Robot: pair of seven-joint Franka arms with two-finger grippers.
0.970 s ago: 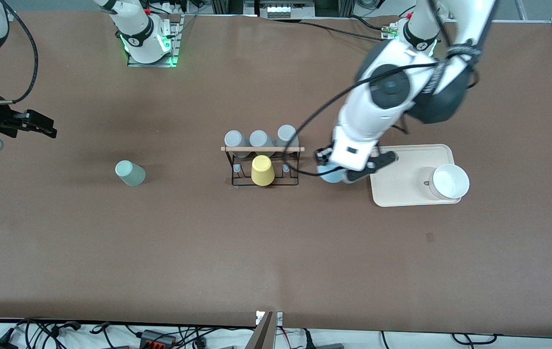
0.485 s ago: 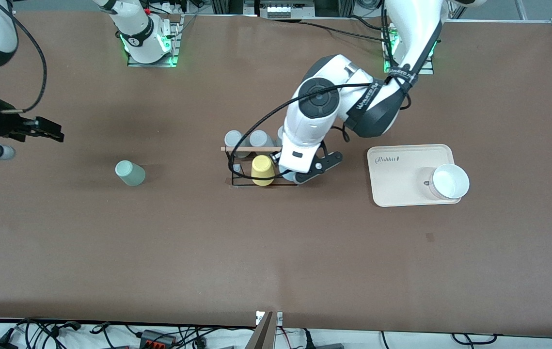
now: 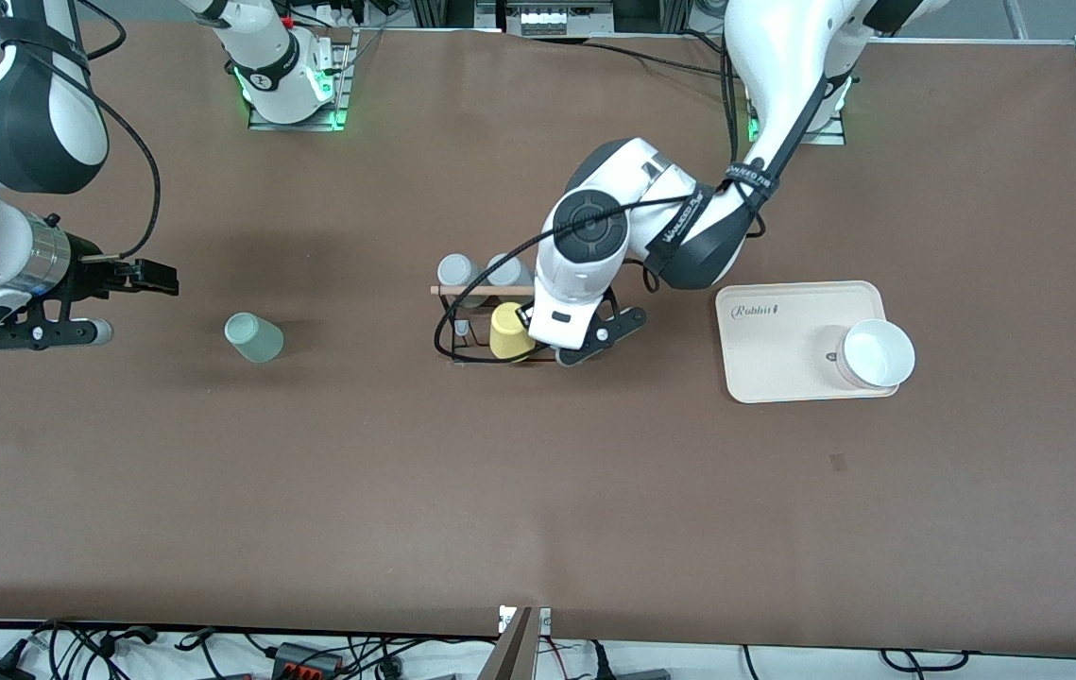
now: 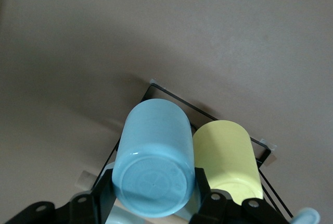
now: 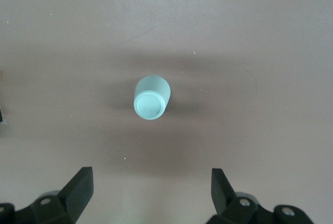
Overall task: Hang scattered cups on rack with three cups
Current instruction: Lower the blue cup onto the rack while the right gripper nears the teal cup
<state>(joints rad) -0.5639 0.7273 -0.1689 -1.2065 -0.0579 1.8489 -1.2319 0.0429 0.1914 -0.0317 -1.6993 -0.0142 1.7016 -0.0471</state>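
Note:
I will use my left gripper to set the light blue cup on the rack (image 3: 554, 331) (image 4: 162, 150) next to the yellow cup, toward the tray. The blue cup is held above the rack now.
My left gripper (image 3: 577, 342) is over the black wire rack (image 3: 462, 351), beside the yellow cup (image 3: 511, 331). In the left wrist view it (image 4: 152, 197) is shut on the light blue cup (image 4: 154, 164), held bottom toward the camera next to the yellow cup (image 4: 229, 156) above the rack's wires (image 4: 174, 97). In the front view my hand hides the blue cup. The mint green cup (image 3: 254, 337) stands upside down on the table toward the right arm's end. My right gripper (image 3: 152, 278) is open in the air beside it; the right wrist view shows the cup (image 5: 151, 98) ahead of the gripper (image 5: 151, 186).
Two grey cups (image 3: 455, 271) show on the rack behind its wooden rod (image 3: 481, 291); my left arm covers the right end of the rack. A cream tray (image 3: 783, 349) with a white mug (image 3: 878, 353) lies toward the left arm's end.
My left gripper has carried the blue cup from beside the tray across to the rack, next to the yellow cup. My right gripper has moved closer to the mint cup.

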